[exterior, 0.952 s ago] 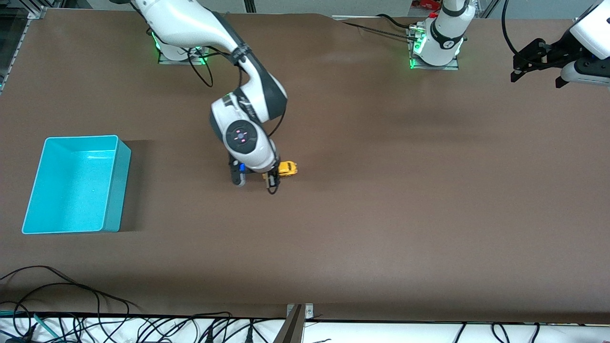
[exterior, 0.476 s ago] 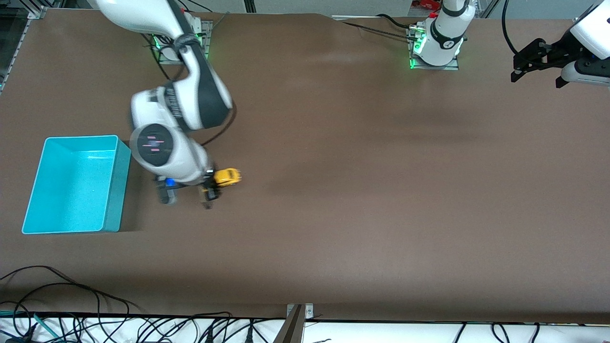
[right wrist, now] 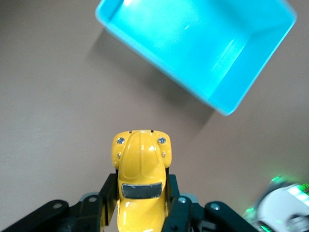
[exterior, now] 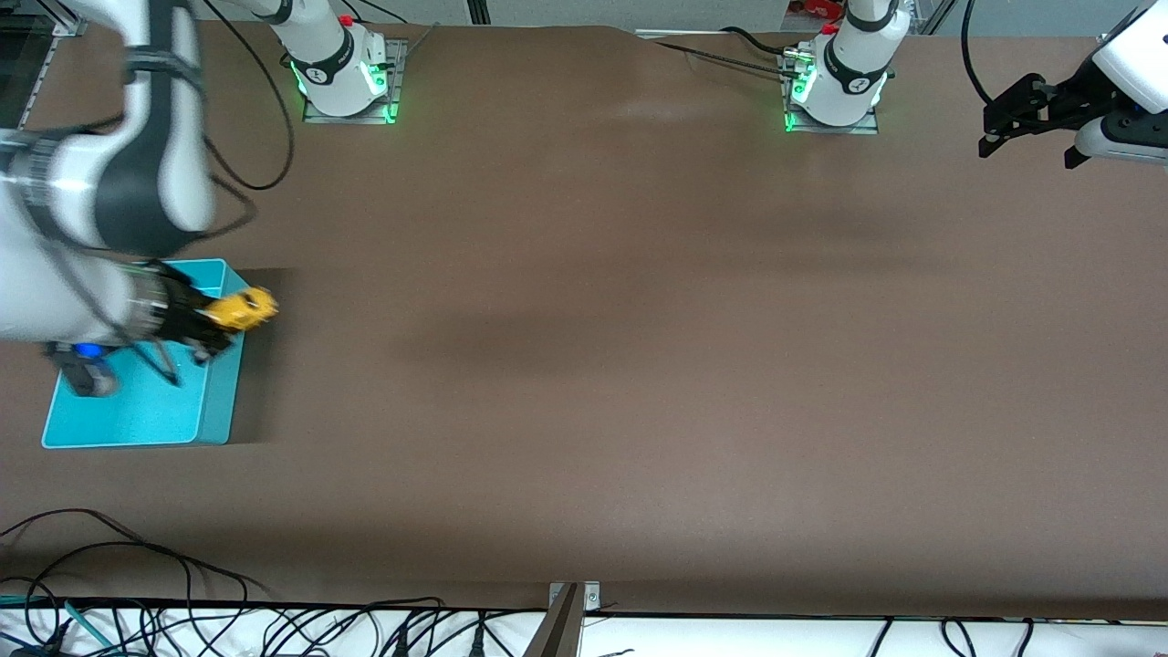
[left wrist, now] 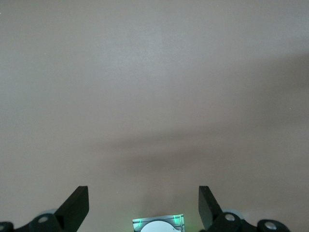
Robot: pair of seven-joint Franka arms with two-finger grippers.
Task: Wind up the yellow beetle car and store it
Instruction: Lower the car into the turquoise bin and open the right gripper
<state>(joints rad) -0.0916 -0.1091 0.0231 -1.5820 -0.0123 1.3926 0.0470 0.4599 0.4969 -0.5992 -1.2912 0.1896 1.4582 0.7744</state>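
The yellow beetle car, hanging over the table beside the turquoise bin, will be set down by my right gripper on the turquoise bin's bottom (exterior: 186,317) (right wrist: 210,48), toward the base of the right arm.
The yellow beetle car (exterior: 239,310) (right wrist: 140,179) is clamped between the fingers of my right gripper (exterior: 217,321) (right wrist: 141,191), which is shut on it. It hangs in the air over the table beside the turquoise bin (exterior: 212,400) at the right arm's end of the table, its nose pointing toward the bin. In the right wrist view the bin (right wrist: 203,43) shows beyond the car, its inside bare. My left gripper (exterior: 1022,117) (left wrist: 143,208) waits open and empty, high over the table's edge at the left arm's end.
The right arm's base (exterior: 339,68) and the left arm's base (exterior: 838,82) stand along the table's robot edge. Cables (exterior: 182,611) lie off the table's edge nearest the front camera. The brown table (exterior: 639,365) spreads wide between bin and left arm.
My right arm has swung from the table's middle toward the bin, carrying the yellow beetle car with it. It now hangs over the table beside the bin. The left arm has not moved.
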